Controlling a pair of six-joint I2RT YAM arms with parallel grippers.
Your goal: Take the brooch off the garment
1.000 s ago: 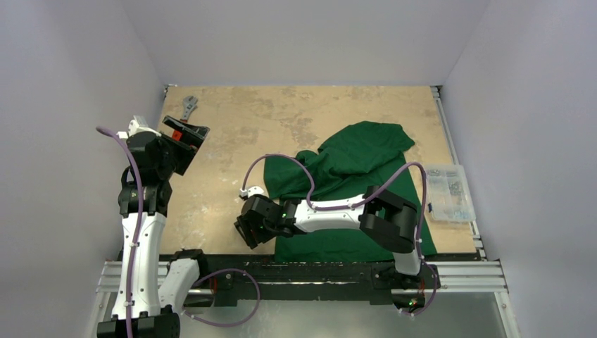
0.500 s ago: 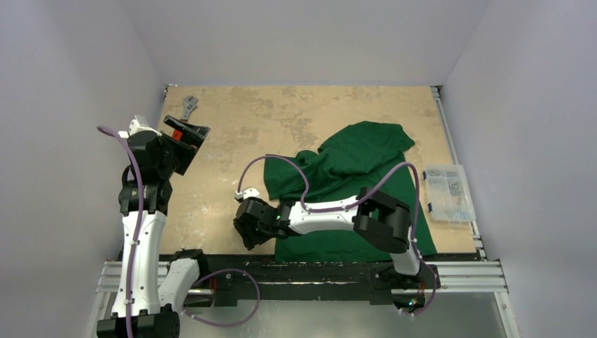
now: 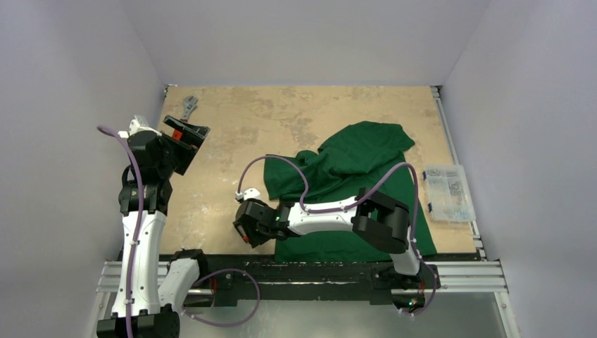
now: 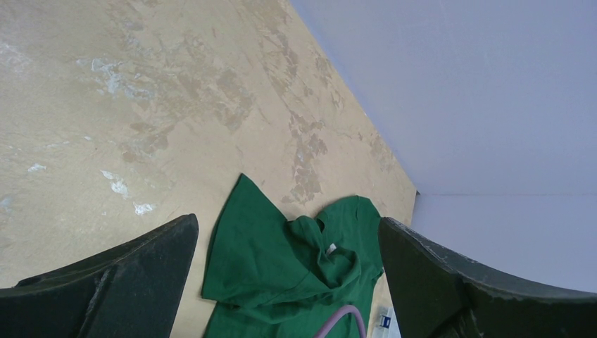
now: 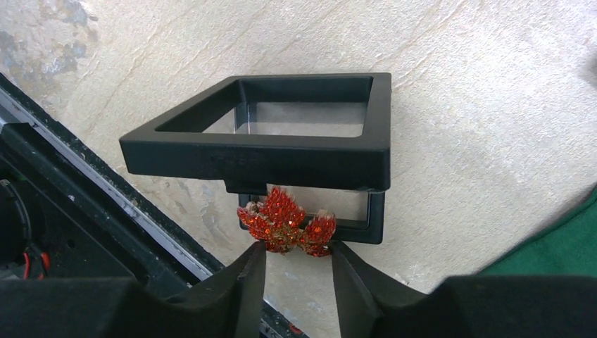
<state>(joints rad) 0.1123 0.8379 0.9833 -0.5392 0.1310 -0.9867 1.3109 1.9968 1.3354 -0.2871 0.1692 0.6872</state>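
The brooch lies over the front rim of the black case, so next my right gripper opens, grabs the brooch by its leaf edges (image 5: 319, 234) and pulls it clear of the case.
The brooch (image 5: 287, 224), a small glittering orange-red leaf, sits between the tips of my right gripper (image 5: 296, 248), and both fingertips touch its edges. It rests at the front edge of a small black square case (image 5: 260, 151) with a clear window, which stands open on the table. In the top view the right gripper (image 3: 246, 229) is low over the table, left of the dark green garment (image 3: 352, 162), which lies crumpled at centre right. My left gripper (image 3: 186, 134) is raised at the far left, open and empty, with the garment (image 4: 281, 267) visible far beyond its fingers.
A grey wrench (image 3: 189, 107) lies at the table's back left corner. A clear plastic parts box (image 3: 448, 191) sits at the right edge. The black frame rail (image 5: 105, 211) runs close to the right gripper on the near side.
The right gripper has shifted slightly left and toward the near edge, and its jaws have narrowed. The left arm has not moved.
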